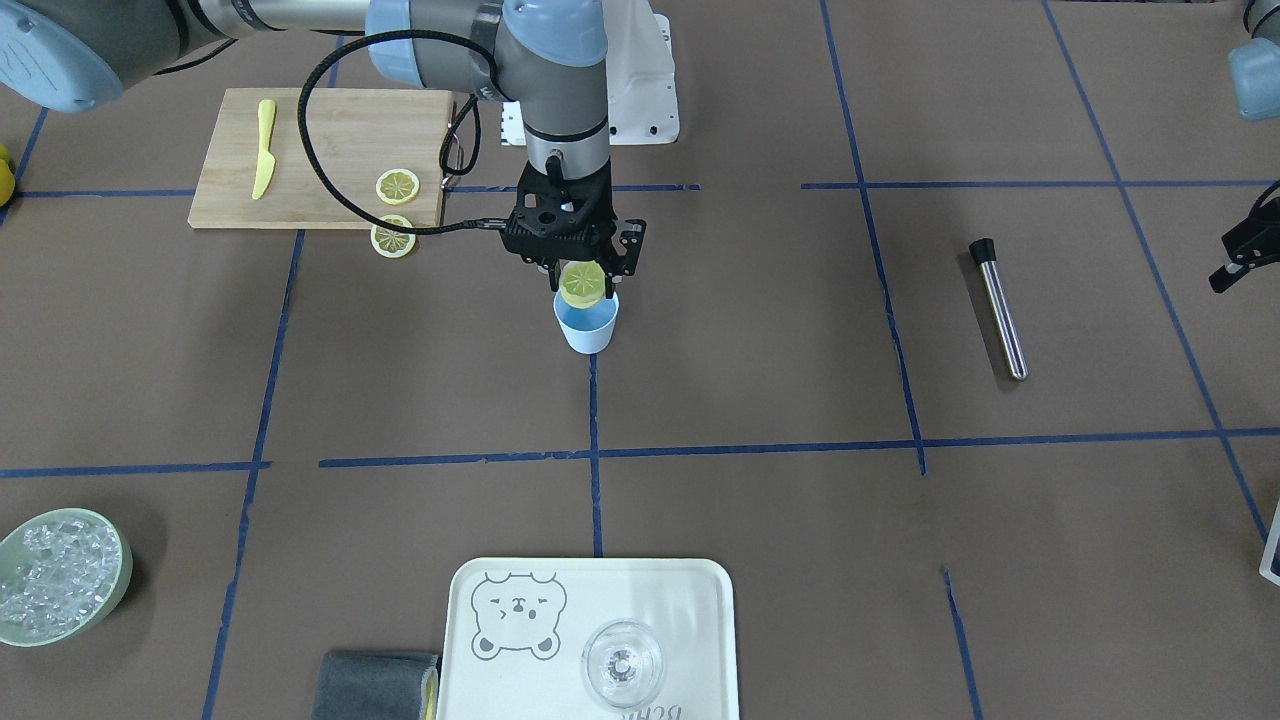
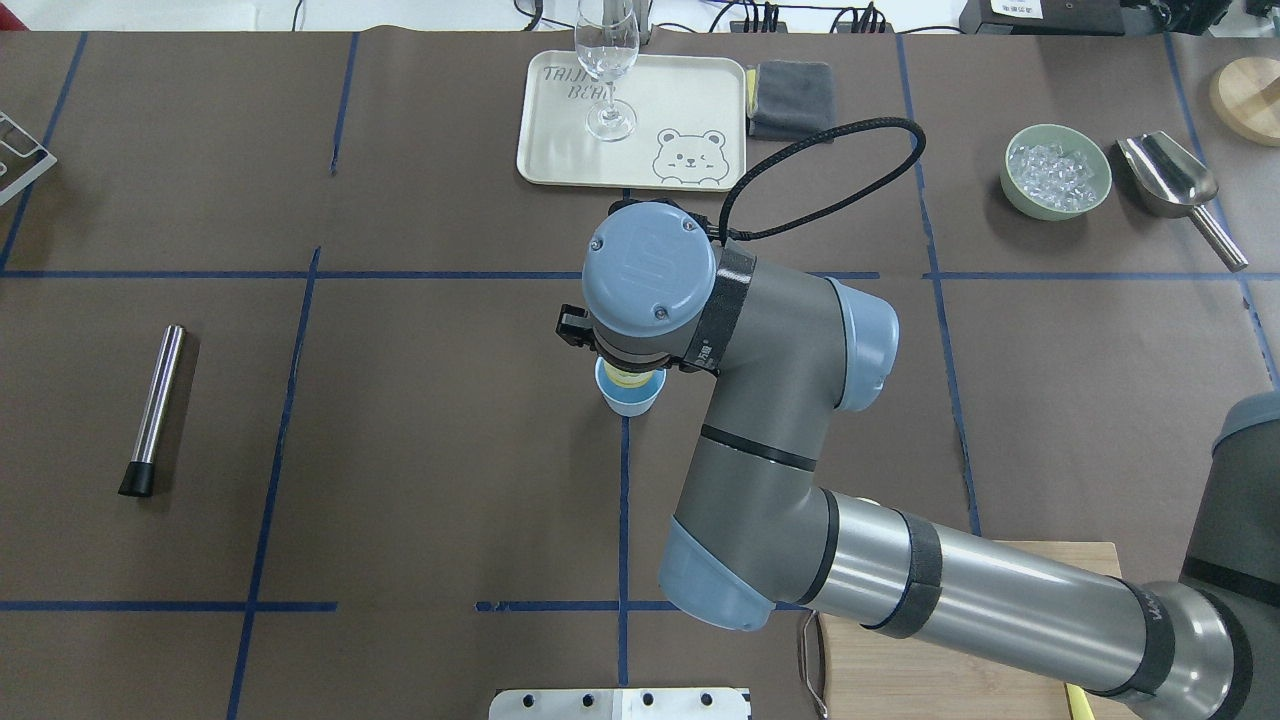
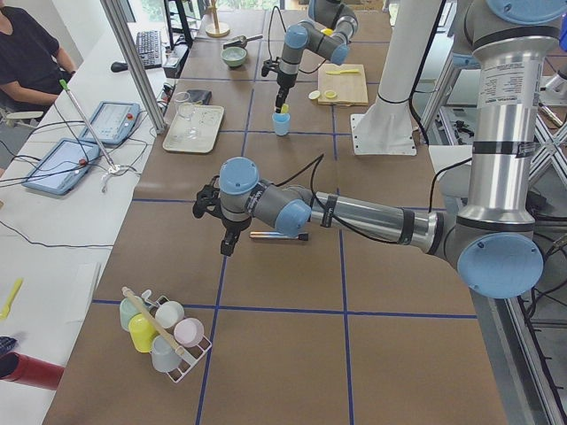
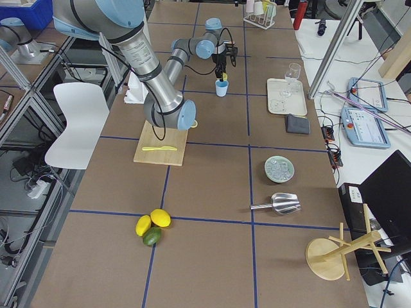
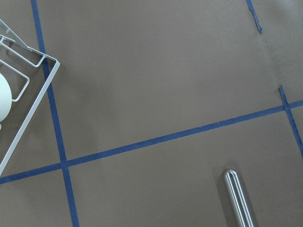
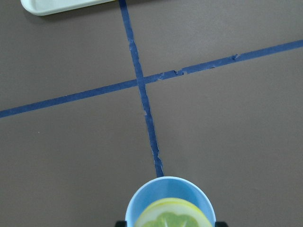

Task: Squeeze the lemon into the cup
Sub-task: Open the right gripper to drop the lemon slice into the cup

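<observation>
I will next move my left gripper to the steel rod's shiny middle (image 1: 1002, 316) (image 5: 246, 218), below its black end, and close it there.
My right gripper (image 1: 582, 280) is shut on the lemon (image 1: 582, 283), a small yellow round piece with a pale wheel-pattern face. It holds the lemon just above the mouth of the light-blue cup (image 1: 588, 332), which stands upright on the brown table. In the right wrist view the lemon (image 6: 173, 216) sits over the cup's rim (image 6: 165, 187). In the overhead view the wrist hides only a small part of the cup (image 2: 630, 403). My left gripper (image 1: 1228, 272) hangs at the right edge of the front view, away from the cup; it is wide open.
A wooden board (image 1: 320, 150) holds a yellow knife (image 1: 264, 148) and a lemon slice (image 1: 398, 186); another slice (image 1: 393, 237) lies at its edge. A steel rod (image 1: 998, 308), a tray (image 1: 690, 620) with a clear glass (image 1: 622, 663), a grey cloth (image 1: 375, 685) and an ice bowl (image 1: 60, 575) stand around.
</observation>
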`<state>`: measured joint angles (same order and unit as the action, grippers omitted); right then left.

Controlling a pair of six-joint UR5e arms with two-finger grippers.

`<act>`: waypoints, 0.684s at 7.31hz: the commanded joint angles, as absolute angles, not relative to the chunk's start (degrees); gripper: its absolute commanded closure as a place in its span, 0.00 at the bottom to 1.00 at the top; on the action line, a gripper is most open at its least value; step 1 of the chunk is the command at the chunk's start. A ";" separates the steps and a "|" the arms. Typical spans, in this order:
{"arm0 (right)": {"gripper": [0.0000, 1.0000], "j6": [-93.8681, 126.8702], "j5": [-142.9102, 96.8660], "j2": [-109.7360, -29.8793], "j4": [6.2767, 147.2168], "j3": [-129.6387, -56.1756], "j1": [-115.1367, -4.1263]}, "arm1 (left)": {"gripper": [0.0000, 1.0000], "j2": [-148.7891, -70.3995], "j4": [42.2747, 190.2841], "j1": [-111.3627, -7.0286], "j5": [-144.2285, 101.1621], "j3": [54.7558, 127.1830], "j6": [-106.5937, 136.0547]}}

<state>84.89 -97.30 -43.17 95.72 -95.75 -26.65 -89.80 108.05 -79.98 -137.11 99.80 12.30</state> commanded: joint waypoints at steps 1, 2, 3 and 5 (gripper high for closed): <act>0.11 84.73 -97.29 -43.42 95.71 -95.71 -26.63 | 0.00 -89.82 108.02 -79.98 -137.11 99.76 12.30; 0.08 84.73 -97.29 -43.42 95.71 -95.71 -26.63 | 0.00 -89.82 108.02 -79.98 -137.11 99.76 12.30; 0.04 84.38 -97.38 -43.33 95.71 -95.89 -26.72 | 0.00 -89.91 108.02 -79.98 -137.11 99.76 12.57; 0.00 80.88 -98.87 -44.64 96.68 -97.28 -28.37 | 0.00 -91.05 108.28 -73.35 -134.93 102.90 24.46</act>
<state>83.07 -97.86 -43.71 96.16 -96.25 -27.12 -90.39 108.27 -77.84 -136.34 100.83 17.66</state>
